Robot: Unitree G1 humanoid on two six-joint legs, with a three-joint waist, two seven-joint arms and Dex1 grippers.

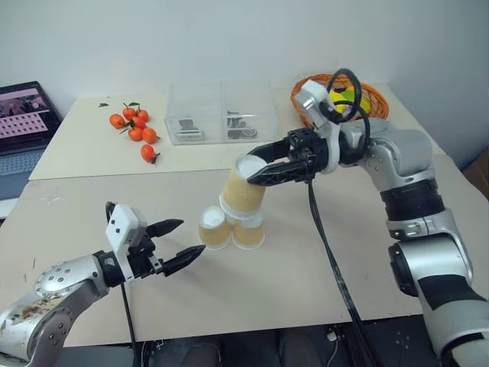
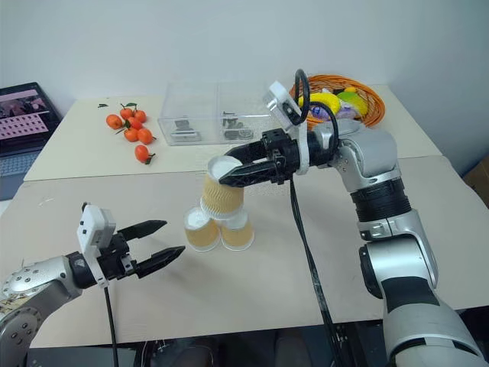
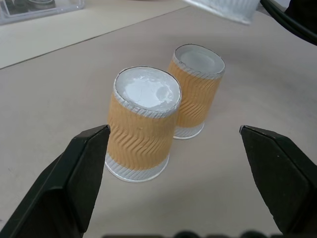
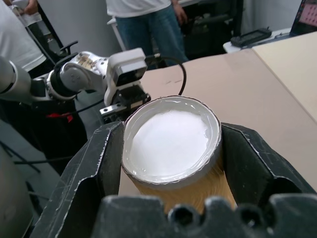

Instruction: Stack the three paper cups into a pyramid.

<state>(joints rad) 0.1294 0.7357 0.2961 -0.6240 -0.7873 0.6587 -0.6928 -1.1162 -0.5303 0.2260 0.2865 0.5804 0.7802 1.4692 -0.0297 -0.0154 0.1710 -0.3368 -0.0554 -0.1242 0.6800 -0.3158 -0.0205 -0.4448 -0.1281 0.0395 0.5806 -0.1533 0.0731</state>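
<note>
Next, I let go of the raised paper cup with my right gripper across the white bases of both standing cups (image 1: pixel 231 219), so that it straddles the gap between them.
Two paper cups stand upside down side by side on the tan table, the left cup (image 1: pixel 214 227) touching the right cup (image 1: pixel 249 229). The third paper cup (image 1: pixel 243 191) hangs tilted, base up, just above the pair; in the left wrist view its rim (image 3: pixel 223 10) shows clear of their tops. My right gripper (image 1: pixel 256 168) is shut on it near the white base (image 4: pixel 171 136). My left gripper (image 1: pixel 191 237) is open low over the table, just left of the pair, with the nearer cup (image 3: pixel 143 124) ahead of its fingers.
At the back of the far table are tangerines (image 1: pixel 136 130), a clear plastic box (image 1: pixel 221 115) and an orange wire basket (image 1: pixel 340 95). A laptop (image 1: pixel 23 122) sits at far left. A black cable (image 1: pixel 328 245) hangs from my right arm. People stand behind (image 4: pixel 143 20).
</note>
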